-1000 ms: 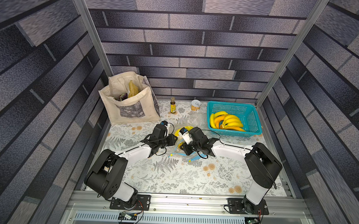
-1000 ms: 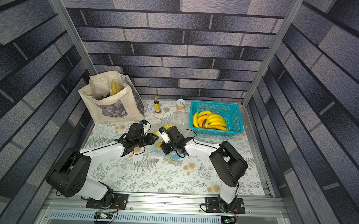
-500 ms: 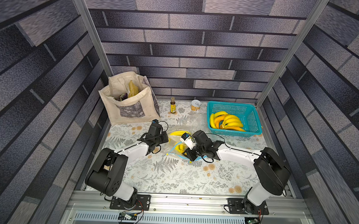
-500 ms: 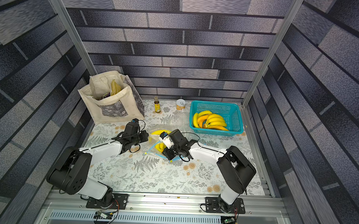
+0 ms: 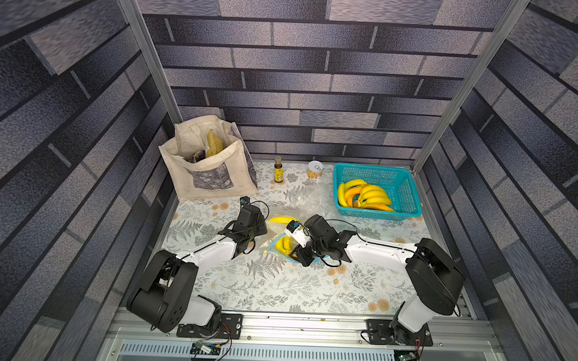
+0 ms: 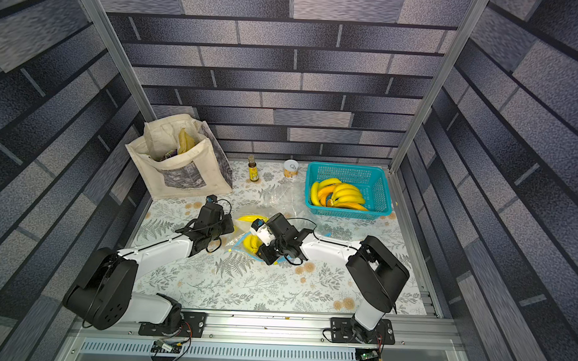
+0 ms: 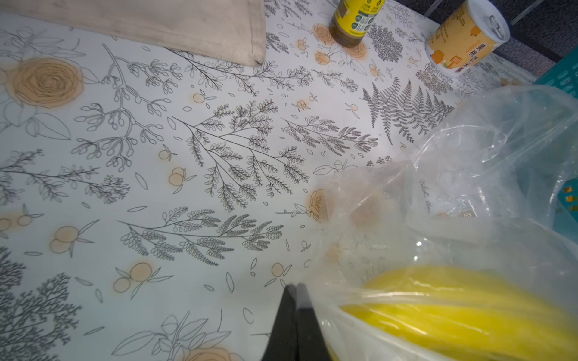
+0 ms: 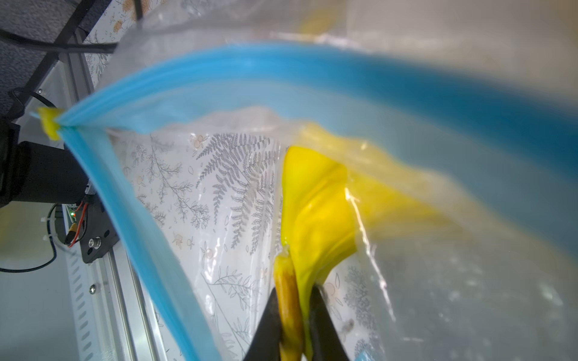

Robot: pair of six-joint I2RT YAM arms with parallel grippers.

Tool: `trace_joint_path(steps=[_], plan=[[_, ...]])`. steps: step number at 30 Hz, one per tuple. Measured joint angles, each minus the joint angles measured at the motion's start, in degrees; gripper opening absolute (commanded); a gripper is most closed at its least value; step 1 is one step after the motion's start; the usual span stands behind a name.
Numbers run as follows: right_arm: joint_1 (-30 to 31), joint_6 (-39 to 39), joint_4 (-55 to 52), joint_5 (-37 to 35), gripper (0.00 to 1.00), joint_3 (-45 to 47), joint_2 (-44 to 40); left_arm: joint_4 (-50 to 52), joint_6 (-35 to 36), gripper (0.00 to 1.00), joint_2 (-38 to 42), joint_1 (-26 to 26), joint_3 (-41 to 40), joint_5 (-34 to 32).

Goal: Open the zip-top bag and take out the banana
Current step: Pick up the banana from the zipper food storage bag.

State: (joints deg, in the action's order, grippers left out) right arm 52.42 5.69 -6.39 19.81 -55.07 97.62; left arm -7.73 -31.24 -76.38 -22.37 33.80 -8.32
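The left gripper pinches the bag near its opening, but the banana's tip lies deeper, so it should open and grip the bag nearer that tip [image 5: 271,219].
A clear zip-top bag [image 5: 276,240] with a blue zip strip [image 8: 281,72] lies mid-table, its mouth gaping. The yellow banana [image 8: 316,200] is inside it, and shows in both top views [image 5: 286,245] [image 6: 253,242]. My right gripper [image 8: 295,292] reaches through the open mouth and is shut on the banana's stem. My left gripper [image 7: 294,286] is shut at the bag's left edge, near its mouth and beside the banana's tip [image 5: 281,219]. The bag's film [image 7: 350,300] runs taut from the left gripper's tips, as if pinched there. From above, both pairs of fingers are hidden under the wrists.
A teal basket [image 5: 404,183] holding more bananas [image 5: 364,194] stands at the back right. Empty clear bags [image 5: 305,197] lie to its left. A small bottle [image 5: 278,169] and a can [image 5: 315,169] stand at the back. A canvas tote [image 5: 211,171] fills the back left.
My left gripper has closed and shifted a little left. My right gripper has drawn back toward the front right with the banana's stem, and the bag has stretched between the two.
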Motion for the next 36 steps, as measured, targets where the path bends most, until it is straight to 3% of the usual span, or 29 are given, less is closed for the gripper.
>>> trace_joint_path(steps=[8, 15, 18, 30, 36], plan=[[0.6, 1.2, 1.1, 5.2, 0.11, 0.6, -1.1, 1.3, 0.9, 0.06, 10.2, -1.7, -5.3, -6.5], [0.6, 4.6, 1.7, 15.2, 0.11, 2.7, -6.1, 1.8, 0.9, 0.07, 8.6, -1.9, -6.6, -8.4], [0.5, 5.1, 1.3, 17.8, 0.06, 3.2, -7.2, 2.0, 0.9, 0.06, 7.0, -2.0, -6.4, -8.9], [0.2, 14.2, 9.4, 19.7, 0.01, 10.8, -18.9, 1.4, 0.9, 0.06, 5.9, -3.3, -6.2, -10.1], [0.2, 17.9, 11.2, 11.9, 0.0, 11.9, -27.1, -2.8, 1.1, 0.06, 6.3, -5.2, -6.7, -12.0]])
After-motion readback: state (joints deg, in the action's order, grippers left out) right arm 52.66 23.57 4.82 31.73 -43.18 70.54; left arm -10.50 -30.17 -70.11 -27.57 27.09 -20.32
